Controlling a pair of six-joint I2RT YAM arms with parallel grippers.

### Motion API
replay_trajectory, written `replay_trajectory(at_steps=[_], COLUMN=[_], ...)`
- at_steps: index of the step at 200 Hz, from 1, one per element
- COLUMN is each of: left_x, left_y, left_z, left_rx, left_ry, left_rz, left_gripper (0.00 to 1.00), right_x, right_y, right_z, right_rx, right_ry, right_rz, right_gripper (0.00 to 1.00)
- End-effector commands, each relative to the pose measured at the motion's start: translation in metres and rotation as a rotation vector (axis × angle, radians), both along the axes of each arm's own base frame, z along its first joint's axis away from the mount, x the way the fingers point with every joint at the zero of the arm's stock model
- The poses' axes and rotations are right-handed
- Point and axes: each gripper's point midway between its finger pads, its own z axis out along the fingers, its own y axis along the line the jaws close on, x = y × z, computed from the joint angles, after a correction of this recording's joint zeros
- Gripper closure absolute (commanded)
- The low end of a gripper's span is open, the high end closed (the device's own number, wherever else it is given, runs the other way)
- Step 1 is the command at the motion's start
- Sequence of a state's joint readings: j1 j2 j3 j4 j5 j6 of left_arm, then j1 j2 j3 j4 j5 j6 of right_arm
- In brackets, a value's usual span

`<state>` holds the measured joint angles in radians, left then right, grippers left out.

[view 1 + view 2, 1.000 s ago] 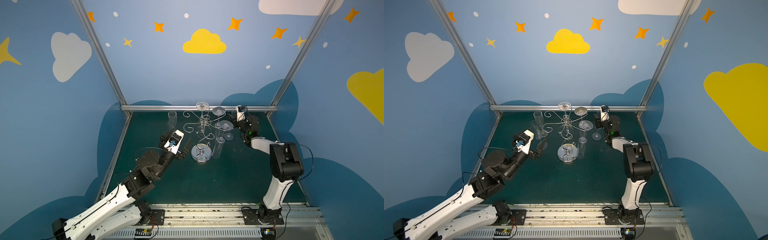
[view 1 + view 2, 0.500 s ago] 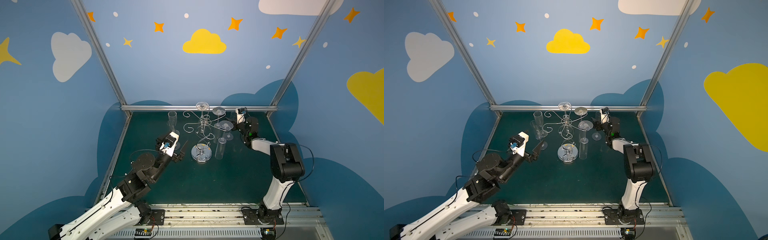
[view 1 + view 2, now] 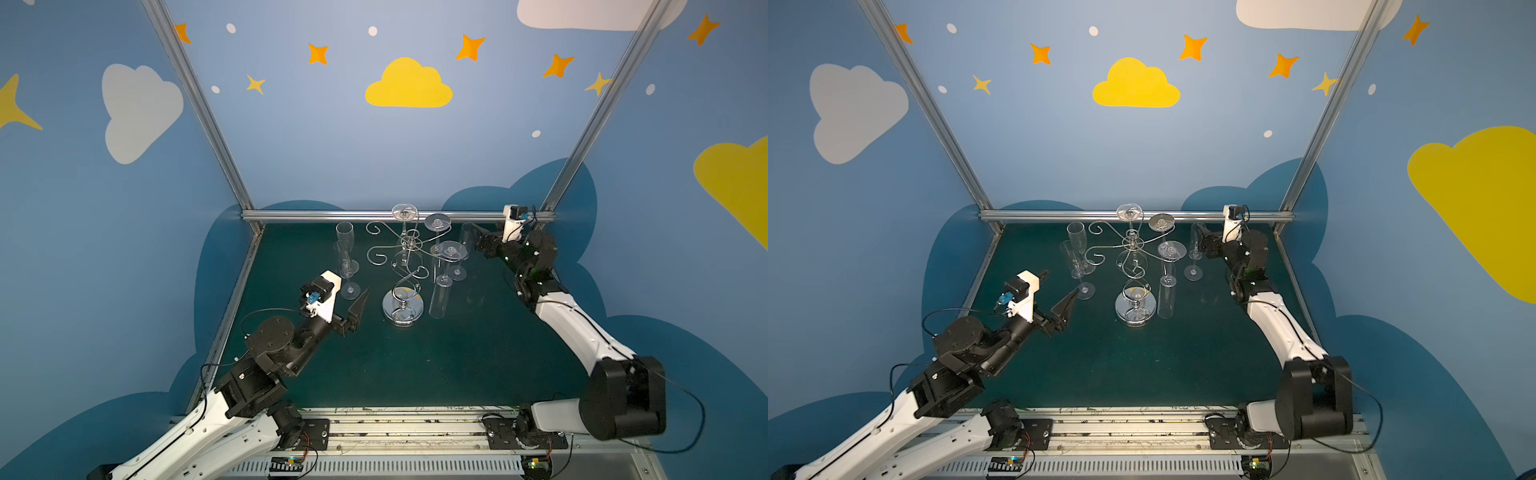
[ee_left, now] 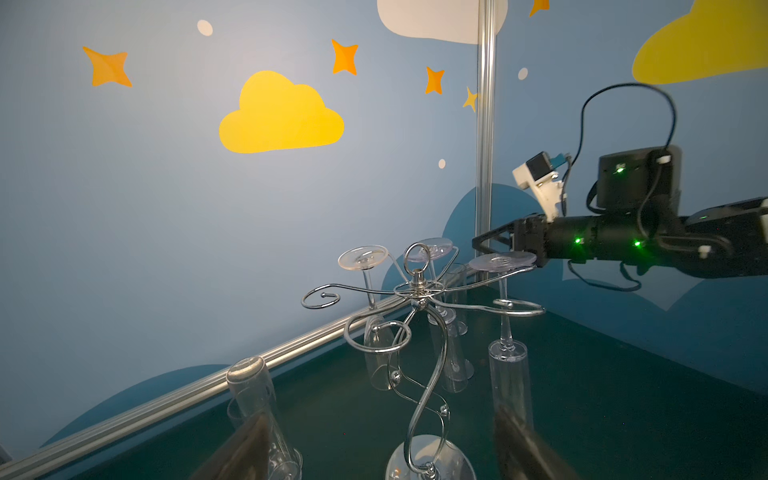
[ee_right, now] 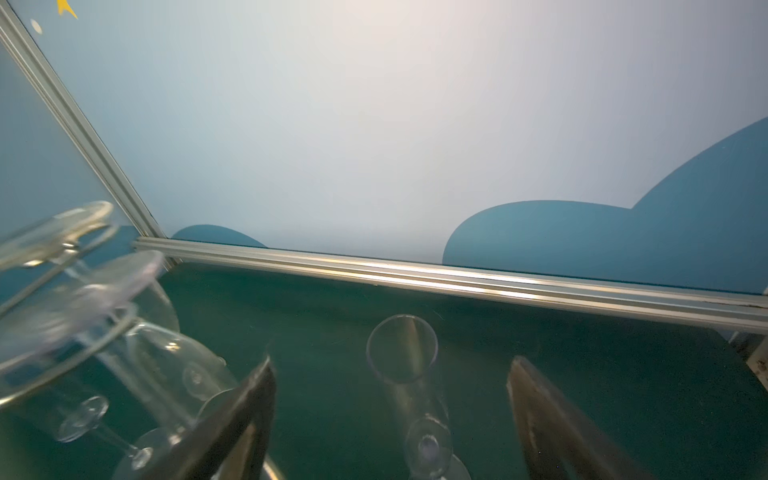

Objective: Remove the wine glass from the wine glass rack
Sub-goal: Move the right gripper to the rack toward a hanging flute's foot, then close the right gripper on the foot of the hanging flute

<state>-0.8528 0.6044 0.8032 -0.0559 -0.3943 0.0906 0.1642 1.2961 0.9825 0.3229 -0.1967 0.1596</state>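
Observation:
I need to next move my right gripper to the upturned base (image 3: 461,250) of the nearest hanging wine glass on the rack and close it on the base's outer edge.
The chrome wine glass rack (image 3: 402,308) (image 3: 1135,308) (image 4: 420,286) stands mid-table. Three clear wine glasses hang upside down from its arms; the nearest (image 3: 441,296) (image 4: 508,374) hangs on the right side. Another wine glass (image 3: 458,270) (image 3: 1194,249) (image 5: 402,353) stands upright on the mat to the right of the rack. My right gripper (image 3: 473,241) (image 5: 392,401) is open, its fingers on either side of this glass and apart from it. My left gripper (image 3: 1055,287) (image 4: 382,451) is open and empty, raised above the mat at the front left of the rack.
Two more upright glasses (image 3: 345,239) stand left of the rack, close to my left gripper. The aluminium rail (image 3: 311,215) and the blue wall close off the back of the green mat (image 3: 415,365), just behind my right gripper.
My right gripper opened, let go of the upright glass and drew back to the right; the glass stayed standing. My left arm pulled back toward the front left.

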Motion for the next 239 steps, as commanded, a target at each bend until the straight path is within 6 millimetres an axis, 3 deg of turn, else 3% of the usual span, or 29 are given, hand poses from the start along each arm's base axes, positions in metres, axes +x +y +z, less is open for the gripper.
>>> replay_trajectory(at_steps=[1, 25, 59, 104, 174, 239], left_x=[-0.005, -0.011, -0.013, -0.017, -0.008, -0.004], left_y=[0.004, 0.006, 0.009, 0.004, -0.007, -0.008], left_z=[-0.004, -0.006, -0.013, -0.026, -0.045, -0.05], left_rx=[-0.035, -0.06, -0.1, -0.113, -0.118, -0.108], left_ry=[0.059, 0.085, 0.141, 0.184, 0.232, 0.229], left_rz=[-0.014, -0.033, -0.03, -0.063, -0.063, -0.053], left_gripper=[0.17, 0.17, 0.16, 0.16, 0.16, 0.15], right_x=[-0.034, -0.071, -0.112, -0.141, -0.126, -0.094], right_y=[-0.018, -0.022, -0.003, 0.026, 0.066, 0.076], right_z=[-0.011, 0.008, 0.021, 0.024, 0.025, 0.027], right_rx=[0.101, 0.227, 0.32, 0.497, 0.633, 0.711], right_ry=[0.176, 0.252, 0.355, 0.507, 0.681, 0.726], right_rz=[-0.076, -0.052, 0.1, 0.281, 0.527, 0.563], right_gripper=[0.13, 0.14, 0.14, 0.23, 0.31, 0.38])
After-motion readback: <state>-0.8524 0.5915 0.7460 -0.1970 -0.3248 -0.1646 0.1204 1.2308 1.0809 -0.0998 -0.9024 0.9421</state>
